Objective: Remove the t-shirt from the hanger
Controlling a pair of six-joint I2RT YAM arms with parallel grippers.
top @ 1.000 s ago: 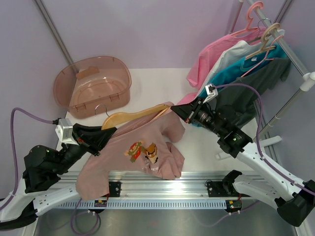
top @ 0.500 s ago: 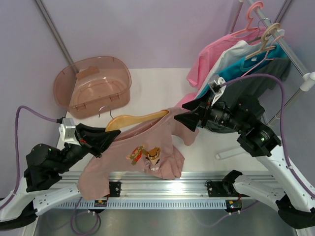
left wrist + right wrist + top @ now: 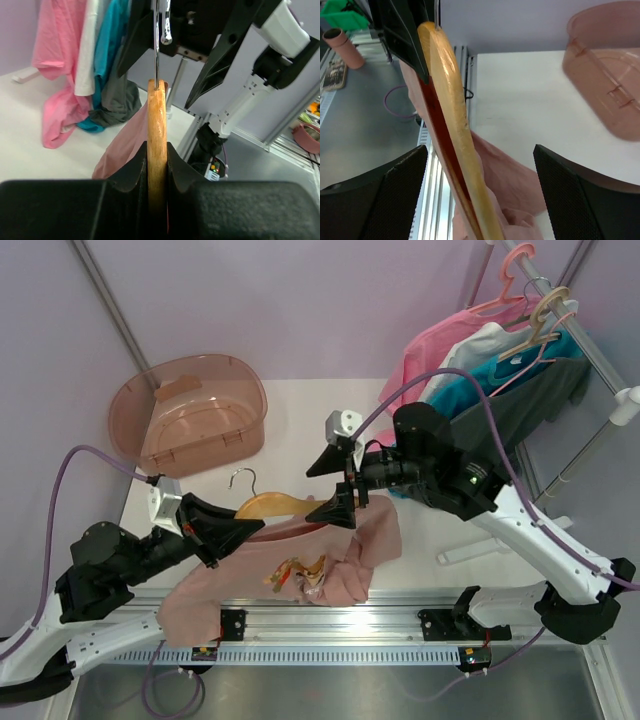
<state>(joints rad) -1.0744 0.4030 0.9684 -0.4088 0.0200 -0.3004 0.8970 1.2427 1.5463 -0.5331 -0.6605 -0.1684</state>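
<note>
Next, I steady the hanger's other arm with my right gripper while my left gripper grips beside the hook [image 3: 258, 504], because my left gripper holds the hanger far from its hook.
My left gripper [image 3: 238, 530] [image 3: 157, 156] is shut on the left arm of the light wooden hanger [image 3: 272, 505] [image 3: 156, 120], whose metal hook [image 3: 240, 478] [image 3: 156, 45] points away. The mauve-pink t-shirt [image 3: 300, 565] [image 3: 125, 145] hangs from the hanger's lower side and bunches on the table near the front rail, print showing. My right gripper [image 3: 329, 488] [image 3: 485, 192] is open, its fingers [image 3: 395, 195] standing wide on either side of the hanger [image 3: 451, 110] without touching it. The t-shirt [image 3: 520, 185] drapes below the wood there.
A translucent brown bin [image 3: 190, 420] [image 3: 605, 75] sits at the back left. At the right stands a clothes rack [image 3: 600, 365] with pink, white, teal and grey garments [image 3: 470, 370] [image 3: 85, 65] on hangers. A metal rail [image 3: 340, 625] runs along the near edge.
My right gripper has opened, let go of the t-shirt's shoulder and swung left over the hanger. The shirt has slid lower, baring more wood. The left gripper has carried the hanger slightly right.
</note>
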